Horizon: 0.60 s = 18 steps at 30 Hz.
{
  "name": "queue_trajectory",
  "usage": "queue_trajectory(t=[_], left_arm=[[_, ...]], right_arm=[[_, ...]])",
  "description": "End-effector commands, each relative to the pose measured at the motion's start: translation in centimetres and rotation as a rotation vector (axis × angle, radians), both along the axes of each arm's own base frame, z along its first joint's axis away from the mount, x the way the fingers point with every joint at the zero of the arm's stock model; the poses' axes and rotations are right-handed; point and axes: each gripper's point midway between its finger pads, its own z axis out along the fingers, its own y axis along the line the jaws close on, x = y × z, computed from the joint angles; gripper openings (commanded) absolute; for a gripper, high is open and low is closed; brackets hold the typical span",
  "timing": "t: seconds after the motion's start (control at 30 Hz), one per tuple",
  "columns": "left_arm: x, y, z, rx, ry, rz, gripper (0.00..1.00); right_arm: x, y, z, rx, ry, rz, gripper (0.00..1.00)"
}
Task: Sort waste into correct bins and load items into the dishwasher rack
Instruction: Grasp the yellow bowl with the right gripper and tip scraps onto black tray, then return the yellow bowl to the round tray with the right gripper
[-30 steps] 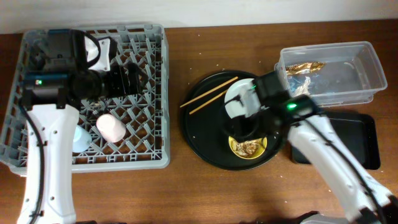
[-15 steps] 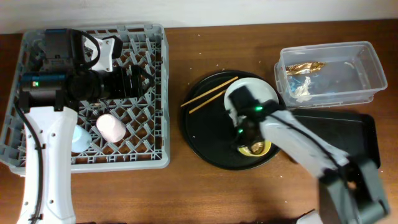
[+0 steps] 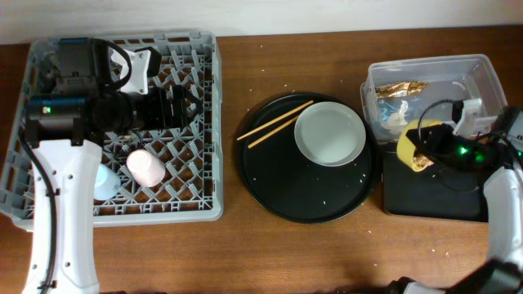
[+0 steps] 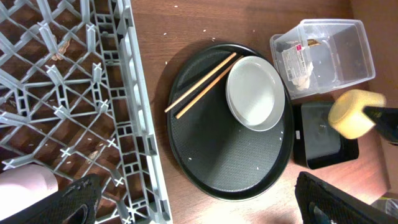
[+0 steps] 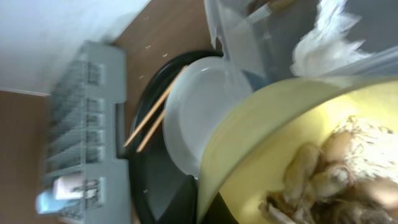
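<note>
The yellow bowl will go down from my right gripper on the round black tray's bare front (image 3: 304, 188), just below the grey-white plate.
My right gripper (image 3: 428, 149) is shut on the rim of the yellow bowl (image 3: 411, 152) and holds it tilted over the shallow black tray (image 3: 433, 196). Brown food scraps (image 5: 333, 177) lie in the bowl (image 5: 267, 124). The clear tub (image 3: 458, 73) holds the gold foil wrapper (image 3: 400, 87) and white tissue (image 3: 398, 117). The grey-white plate (image 3: 329, 133) and chopsticks (image 3: 274, 124) lie on the round black tray (image 3: 286, 188). My left gripper (image 3: 188, 104) is open and empty over the dishwasher rack (image 3: 208, 122), where the pink cup (image 3: 147, 167) and light-blue cup (image 3: 106, 181) sit.
The left wrist view shows the rack wall (image 4: 134, 124), the round tray (image 4: 230, 168), the plate (image 4: 255, 93), the tub (image 4: 329, 56) and the held bowl (image 4: 351, 113). Small crumbs dot the wooden table (image 3: 245, 245).
My right arm has carried the yellow bowl off the round black tray to the right, over the shallow black tray, and tilted it. The plate is uncovered. The left arm has barely moved.
</note>
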Motion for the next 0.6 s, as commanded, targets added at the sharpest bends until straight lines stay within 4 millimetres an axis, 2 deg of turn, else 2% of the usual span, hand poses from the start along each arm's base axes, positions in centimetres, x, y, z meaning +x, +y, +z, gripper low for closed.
queue_trajectory(t=[0.0,0.07,0.13,0.17,0.27,0.37,0.4,0.43,0.47,0.5,0.53,0.57], left_arm=[[-0.2,-0.1,0.8,-0.001,-0.03,-0.016,0.99],[-0.2,-0.1,0.8,-0.001,-0.03,-0.016,0.99],[-0.2,-0.1,0.8,-0.001,-0.03,-0.016,0.99],[-0.2,-0.1,0.8,-0.001,-0.03,-0.016,0.99],[-0.2,-0.1,0.8,-0.001,-0.03,-0.016,0.99],[-0.2,-0.1,0.8,-0.001,-0.03,-0.016,0.99],[-0.2,-0.1,0.8,-0.001,-0.03,-0.016,0.99],[-0.2,-0.1,0.8,-0.001,-0.03,-0.016,0.99],[-0.2,-0.1,0.8,-0.001,-0.03,-0.016,0.99],[-0.2,-0.1,0.8,-0.001,-0.03,-0.016,0.99],[-0.2,-0.1,0.8,-0.001,-0.03,-0.016,0.99],[-0.2,-0.1,0.8,-0.001,-0.03,-0.016,0.99]], right_arm=[[-0.4,1.2,-0.7,0.166,-0.099,0.122,0.04],[-0.7,0.1,-1.6,0.186,-0.083,0.086,0.04],[-1.4,0.0,0.5,0.273,-0.233,0.127,0.04],[-1.8,-0.6,0.8,0.303,-0.239,0.102,0.04],[-3.0,-3.4,-0.5,0.273,-0.214,0.001,0.04],[-3.9,-3.4,0.6,0.309,-0.35,0.023,0.04],[-4.0,-3.7,-0.1,0.283,-0.345,0.018,0.04],[-4.5,-3.5,-0.1,0.365,-0.331,-0.012,0.04],[-4.7,-3.7,-0.7,0.335,-0.345,-0.011,0.04],[-4.8,-3.8,-1.0,0.41,-0.28,-0.055,0.04],[-5.2,-3.3,0.9,0.478,-0.362,-0.036,0.04],[-5.1,-3.5,0.8,0.444,-0.38,-0.027,0.04]])
